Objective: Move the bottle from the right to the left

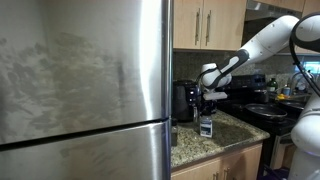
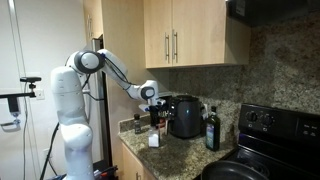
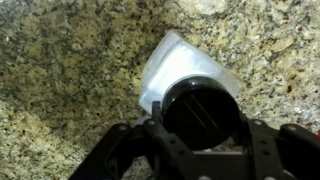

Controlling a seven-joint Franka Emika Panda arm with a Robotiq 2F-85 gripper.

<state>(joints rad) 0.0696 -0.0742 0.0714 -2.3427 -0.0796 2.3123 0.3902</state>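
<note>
Next, my gripper sets the bottle down and lets go of it on the granite counter (image 1: 182, 140) near the steel fridge, in front of the black appliance.
The bottle (image 1: 206, 128) is small and whitish with a bluish band, and is held in my gripper just above the granite counter (image 1: 235, 135). It also shows in an exterior view (image 2: 154, 140). In the wrist view I look down on its translucent body (image 3: 178, 62) and black cap (image 3: 200, 110). My gripper (image 1: 207, 108) reaches down from above over the bottle (image 2: 155, 122). Its two fingers (image 3: 198, 118) sit against either side of the cap, shut on the bottle.
A black countertop appliance (image 1: 183, 100) stands just behind the bottle (image 2: 185, 116). A tall dark bottle (image 2: 211, 128) and a black stove (image 2: 270, 130) are further along. A steel fridge (image 1: 80, 90) borders the counter. Small dark jars (image 2: 138, 125) stand by the wall.
</note>
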